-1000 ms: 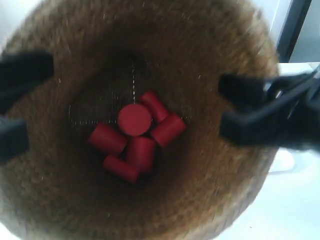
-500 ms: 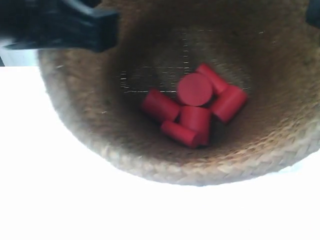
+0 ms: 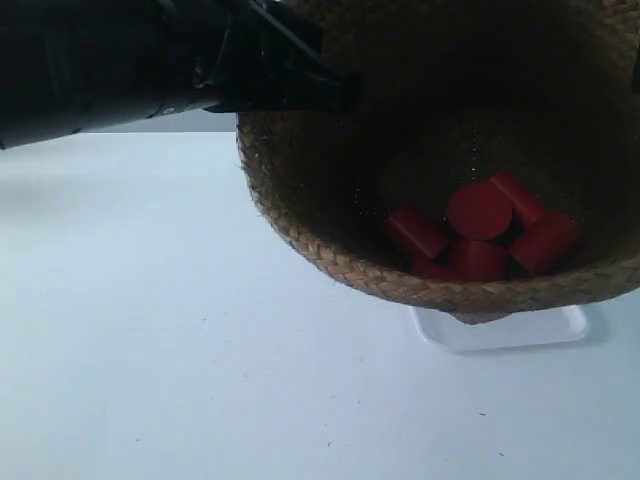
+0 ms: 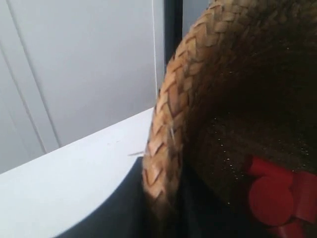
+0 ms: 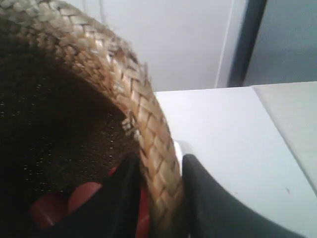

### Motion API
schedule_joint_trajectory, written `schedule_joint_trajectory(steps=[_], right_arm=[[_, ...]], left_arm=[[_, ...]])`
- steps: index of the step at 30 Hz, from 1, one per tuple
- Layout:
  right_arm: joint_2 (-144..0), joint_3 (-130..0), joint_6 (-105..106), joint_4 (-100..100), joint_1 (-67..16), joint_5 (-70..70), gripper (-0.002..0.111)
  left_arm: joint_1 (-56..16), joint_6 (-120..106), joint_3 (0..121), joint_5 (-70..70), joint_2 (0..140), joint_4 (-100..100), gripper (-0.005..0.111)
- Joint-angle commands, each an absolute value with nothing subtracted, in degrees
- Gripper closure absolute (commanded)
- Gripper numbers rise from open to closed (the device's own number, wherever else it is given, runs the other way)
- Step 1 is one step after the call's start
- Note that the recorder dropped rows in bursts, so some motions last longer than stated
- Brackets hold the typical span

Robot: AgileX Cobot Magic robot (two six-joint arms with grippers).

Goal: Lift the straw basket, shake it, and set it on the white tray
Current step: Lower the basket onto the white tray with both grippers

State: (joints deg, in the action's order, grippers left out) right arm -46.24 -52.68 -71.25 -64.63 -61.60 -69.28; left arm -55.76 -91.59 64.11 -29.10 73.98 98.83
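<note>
I need to put the straw basket, now hanging in the air, down with my left gripper on the middle of the white tray (image 3: 488,277) and let go, with the basket's corner toward the near edge.
The brown woven straw basket (image 3: 330,255) hangs in the air at the exterior view's upper right, tipped so its inside shows. Several red cylinders (image 3: 480,212) lie on its bottom. My left gripper (image 4: 163,198) is shut on the basket's braided rim (image 4: 171,124), one finger inside and one outside. My right gripper (image 5: 161,196) is shut on the rim (image 5: 148,134) at the opposite side, the same way. The arm at the exterior view's left (image 3: 120,60) reaches in to the rim. The white tray (image 3: 500,330) lies on the table below the basket, mostly hidden by it.
A white table (image 3: 150,330) spreads under the basket and to its left. A pale wall with a dark vertical strip (image 4: 172,34) stands behind the table. The table's edge (image 5: 277,124) runs near the right arm's side.
The basket has swung to the exterior view's right and slightly higher, uncovering the table at the left and the tray beneath. The red cylinders have shifted with it. Both grippers stay shut on the rim.
</note>
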Motion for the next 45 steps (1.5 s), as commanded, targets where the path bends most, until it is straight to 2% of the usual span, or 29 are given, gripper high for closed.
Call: schedule_joint_trajectory(steps=[1, 8, 11, 18, 24, 37, 39, 41, 45], right_arm=[[-48.57, -50.07, -68.99, -67.58, -53.3, -68.51, 0.108], [-57.66, -48.77, -69.09, -66.88, -38.6, -54.75, 0.108], [-65.18, -49.91, -65.74, -62.07, -28.3, -46.99, 0.108], [-69.39, -56.03, -55.55, -55.64, -14.1, -45.36, 0.108], [-75.4, -59.4, -46.02, -49.34, -9.29, -46.67, 0.108], [-76.71, -59.33, -47.11, -47.86, -7.32, -39.57, 0.108], [-76.71, -59.33, -46.44, -47.28, -7.32, -39.1, 0.104], [-76.71, -59.33, -46.44, -47.11, -7.32, -38.55, 0.096], [-76.71, -59.33, -46.44, -46.29, -7.32, -37.85, 0.068]], left_arm=[[-51.7, -90.8, 64.91, -24.57, 76.01, 99.95, 0.107], [-49.49, -91.52, 65.43, -23.86, 80.52, 99.95, 0.107], [-46.74, -90.58, 68.68, -17.71, 84.09, 99.95, 0.107], [-45.03, -90.04, 73.34, -13.21, 90.43, 99.95, 0.107], [-43.65, -88.05, 74.02, -11.08, 93.45, 99.95, 0.107], [-42.25, -85.81, 76.13, -2.48, 99.2, 99.95, 0.107], [-42.09, -85.81, 76.13, -1.6, 99.43, 99.95, 0.106], [-41.67, -85.81, 76.13, -1.6, 99.43, 99.95, 0.1], [-41.13, -85.81, 76.13, -1.34, 99.43, 99.95, 0.074]])
